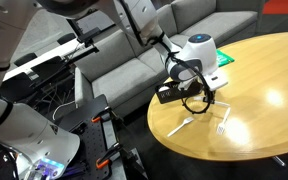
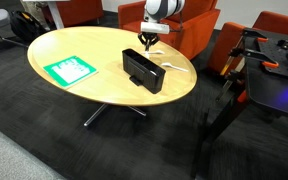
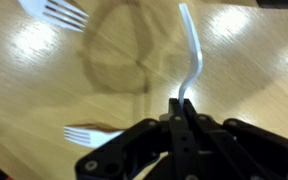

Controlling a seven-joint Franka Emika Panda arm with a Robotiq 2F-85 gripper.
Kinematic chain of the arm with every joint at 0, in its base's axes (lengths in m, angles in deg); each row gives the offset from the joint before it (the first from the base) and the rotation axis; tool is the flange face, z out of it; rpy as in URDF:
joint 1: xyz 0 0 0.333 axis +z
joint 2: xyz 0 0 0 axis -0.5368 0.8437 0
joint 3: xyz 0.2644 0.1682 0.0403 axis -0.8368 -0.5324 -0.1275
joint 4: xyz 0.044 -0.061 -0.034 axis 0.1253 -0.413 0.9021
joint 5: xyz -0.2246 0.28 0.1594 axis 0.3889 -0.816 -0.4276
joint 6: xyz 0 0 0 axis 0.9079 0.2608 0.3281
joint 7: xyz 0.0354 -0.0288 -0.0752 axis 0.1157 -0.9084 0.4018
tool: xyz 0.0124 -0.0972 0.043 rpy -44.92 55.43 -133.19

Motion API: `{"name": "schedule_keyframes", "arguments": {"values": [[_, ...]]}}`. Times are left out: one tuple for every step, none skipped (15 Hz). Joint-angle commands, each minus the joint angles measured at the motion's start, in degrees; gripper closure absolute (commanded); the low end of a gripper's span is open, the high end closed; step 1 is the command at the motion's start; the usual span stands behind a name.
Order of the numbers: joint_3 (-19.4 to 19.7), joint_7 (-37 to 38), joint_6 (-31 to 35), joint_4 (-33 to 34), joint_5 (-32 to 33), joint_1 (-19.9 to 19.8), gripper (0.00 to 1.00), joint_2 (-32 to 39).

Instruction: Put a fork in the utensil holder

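Note:
Next, my gripper lets go of the slim white plastic fork inside the middle of the low black utensil holder point(image 1: 182, 89).
My gripper point(image 3: 181, 105) is shut on the handle of a slim white plastic fork point(image 3: 191, 55), which sticks out from the jaws and bends; its far end is just inside the top edge of the wrist view. The gripper casts a round shadow on the wood below. In both exterior views the gripper point(image 1: 196, 92) point(image 2: 149, 40) hangs just above the table, close beside the utensil holder point(image 1: 172, 95) point(image 2: 144, 70), a low black oblong box. The held fork shows as a thin white stem below the jaws in the second of those views.
Two other white forks lie on the round wooden table point(image 1: 264, 110): one point(image 3: 56, 12) point(image 1: 184, 125) and another point(image 3: 92, 135) point(image 1: 222, 122). A flat green-and-white packet point(image 2: 72, 70) point(image 1: 224, 58) lies farther off. Sofas and chairs stand around the table.

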Motion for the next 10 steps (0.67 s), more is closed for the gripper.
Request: {"name": "schedule_keyframes", "arguments": {"values": [[0.30,-1.23,-3.50,-9.66,-0.68,-1.46,0.99,-11.90],[0.50,-1.32,-4.83,-11.11,-0.46,-1.80,0.99,-14.41],[0.50,-1.60,-6.62,-12.69,-0.23,-2.28,0.99,-17.14],[0.19,-2.11,-8.21,-13.85,-0.11,-2.93,0.99,-19.46],[-0.27,-2.73,-10.57,-14.73,-0.06,-3.65,0.99,-21.64],[-1.22,-4.55,-13.85,-15.31,-0.06,-4.87,0.99,-23.85],[-1.71,-5.71,-16.68,-15.74,-0.25,-5.56,0.99,-25.62],[-2.77,-8.07,-20.13,-15.97,-0.68,-6.78,0.99,-27.41],[-4.01,-10.82,-23.47,-16.01,-1.52,-8.18,0.99,-28.95],[-5.21,-13.65,-26.81,-15.88,-2.68,-9.53,0.99,-30.19]]}}
